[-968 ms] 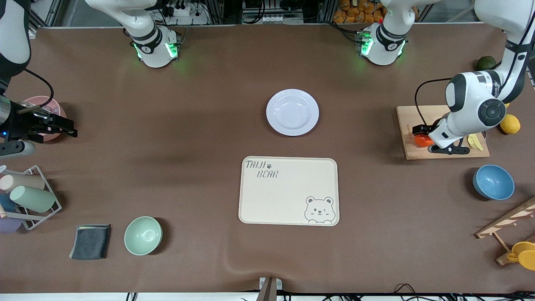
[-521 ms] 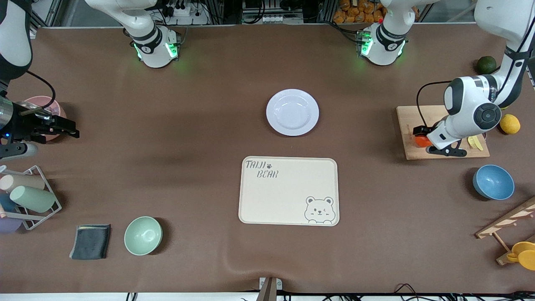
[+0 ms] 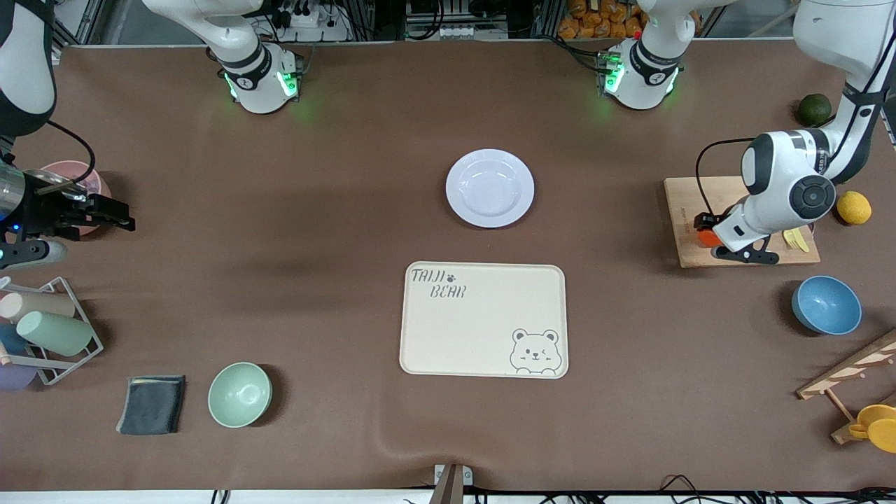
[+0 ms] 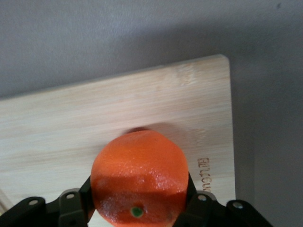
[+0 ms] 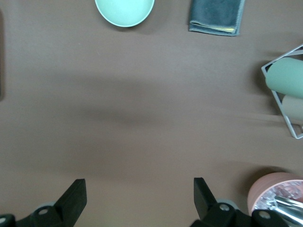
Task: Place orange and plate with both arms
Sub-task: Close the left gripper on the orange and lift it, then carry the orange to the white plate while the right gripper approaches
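Next, my left gripper releases the orange near the middle of the white plate [image 3: 485,194], closer to my bases than the bear tray.
The orange [image 4: 139,177] rests on a wooden cutting board [image 3: 682,203] at the left arm's end of the table. My left gripper [image 4: 139,195] is shut on the orange, one black finger pressed against each side. In the front view only a sliver of the orange [image 3: 705,237] shows under the left wrist. The white plate [image 3: 490,187] lies bare in the middle of the table, farther from the front camera than the bear tray. My right gripper [image 3: 116,214] hovers open and holds nothing beside a pink bowl [image 3: 78,180] at the right arm's end.
A cream bear tray [image 3: 483,320] lies mid-table. A pale green bowl [image 3: 239,394], a grey cloth [image 3: 152,404] and a cup rack [image 3: 49,329] sit toward the right arm's end. A blue bowl [image 3: 826,304], a yellow fruit [image 3: 854,207] and a dark green fruit [image 3: 814,108] surround the board.
The left gripper's fingers have closed onto the orange, and the left wrist has settled a little lower over the board. The right arm has barely moved.
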